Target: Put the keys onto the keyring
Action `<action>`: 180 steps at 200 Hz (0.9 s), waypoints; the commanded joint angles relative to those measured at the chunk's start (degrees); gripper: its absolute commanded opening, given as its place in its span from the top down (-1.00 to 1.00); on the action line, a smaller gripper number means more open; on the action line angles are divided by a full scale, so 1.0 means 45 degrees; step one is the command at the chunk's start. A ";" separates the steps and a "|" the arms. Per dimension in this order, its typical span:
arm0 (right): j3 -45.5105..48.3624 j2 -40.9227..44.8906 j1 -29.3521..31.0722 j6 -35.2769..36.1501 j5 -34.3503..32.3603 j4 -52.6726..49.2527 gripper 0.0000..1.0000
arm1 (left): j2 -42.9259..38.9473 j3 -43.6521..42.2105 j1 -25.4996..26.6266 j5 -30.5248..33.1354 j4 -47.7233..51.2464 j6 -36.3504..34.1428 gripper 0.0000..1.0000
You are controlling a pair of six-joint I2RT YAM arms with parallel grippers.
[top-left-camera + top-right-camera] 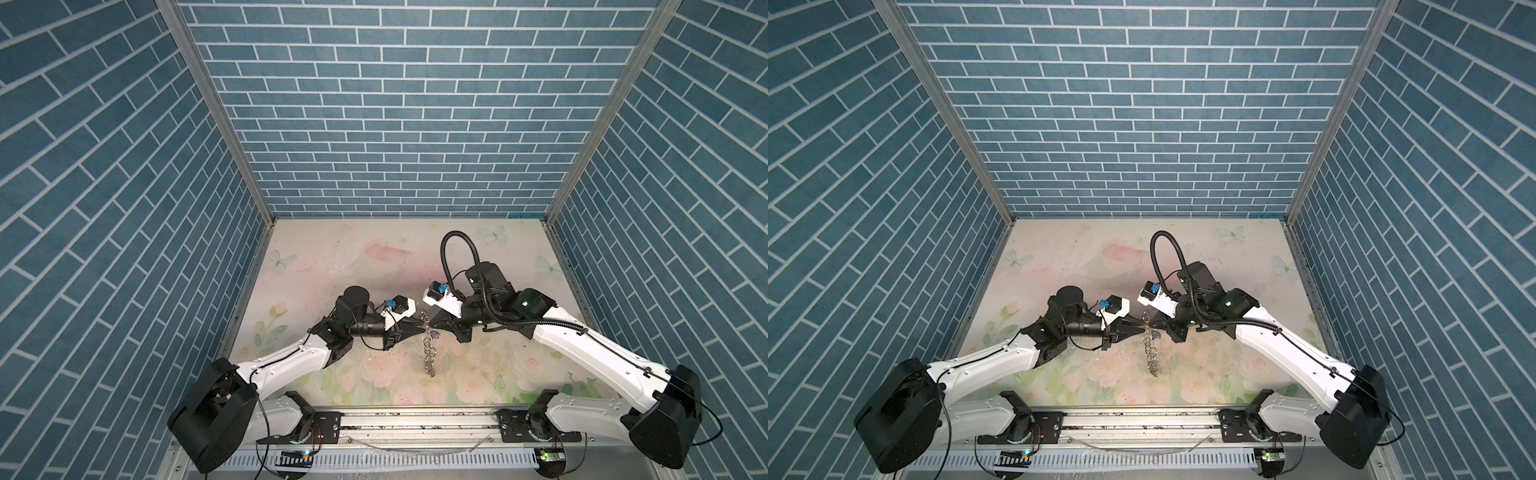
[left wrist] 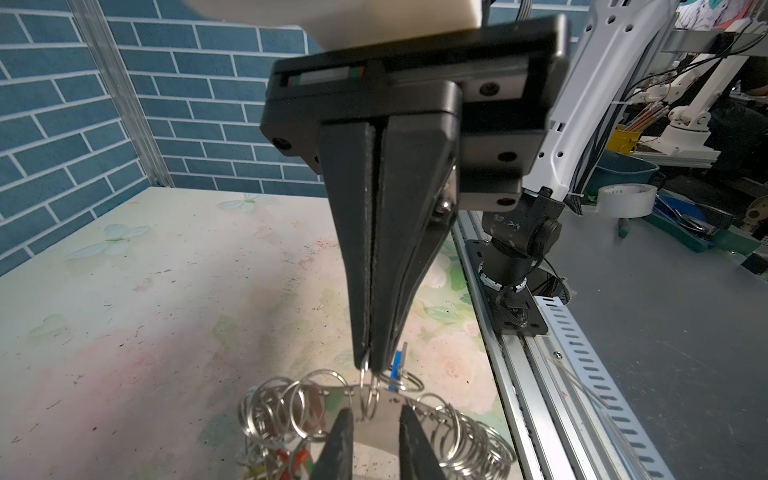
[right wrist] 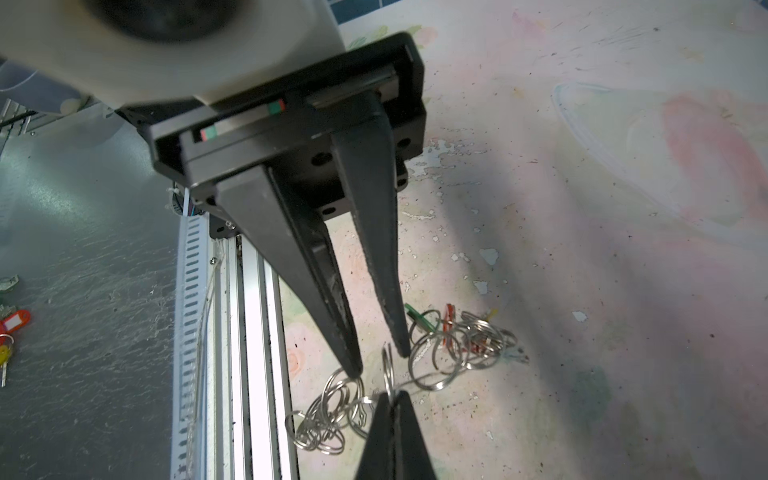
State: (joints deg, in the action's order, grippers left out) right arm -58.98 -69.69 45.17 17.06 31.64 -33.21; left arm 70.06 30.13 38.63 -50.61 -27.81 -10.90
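The robot's right gripper alone holds the keyring by a split ring, so its left gripper should close on the hoop [image 3: 373,397] before the right gripper opens to take a new hold nearby.
The keyring [image 1: 428,357] [image 1: 1150,353], a flat metal plate strung with many small split rings, hangs between my two grippers above the floral table. My right gripper [image 2: 370,365] [image 3: 390,395] is shut on one split ring that stands up from the plate. My left gripper [image 2: 376,411] [image 3: 378,361] faces it tip to tip with its fingers parted on either side of the split ring, holding nothing. A blue-tagged key [image 2: 397,365] hangs beside the right fingertips. Green [image 3: 415,311] and red [image 3: 449,318] tagged keys hang among the rings [image 3: 457,345].
The metal rail [image 1: 415,419] runs along the table's front edge, and blue brick walls close the other three sides. Beyond the rail, a red-tagged key [image 3: 16,322] lies on the grey surface. A tape roll [image 2: 627,199] sits off the table.
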 commanded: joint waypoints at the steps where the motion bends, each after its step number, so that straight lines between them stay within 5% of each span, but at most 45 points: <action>1: -0.0858 -0.0089 0.0128 0.0704 0.0192 -0.0510 1.00 | -0.0241 0.0022 0.0009 0.0131 -0.0179 -0.0098 0.54; 153: -0.0309 0.0062 0.0190 0.0383 0.0170 0.0638 1.00 | 0.0429 0.0118 0.0165 0.0017 -0.1286 0.0799 1.00; 180: 0.1183 0.1378 -0.0664 -0.0521 0.0400 0.2510 0.66 | 0.0462 -0.0573 0.0165 0.1121 -0.3612 0.2013 1.00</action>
State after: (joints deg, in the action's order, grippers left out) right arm -58.46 -69.25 45.01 18.28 30.37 -31.46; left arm 71.81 29.63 39.05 -49.78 -33.08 -6.42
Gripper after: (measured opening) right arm 0.112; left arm 0.045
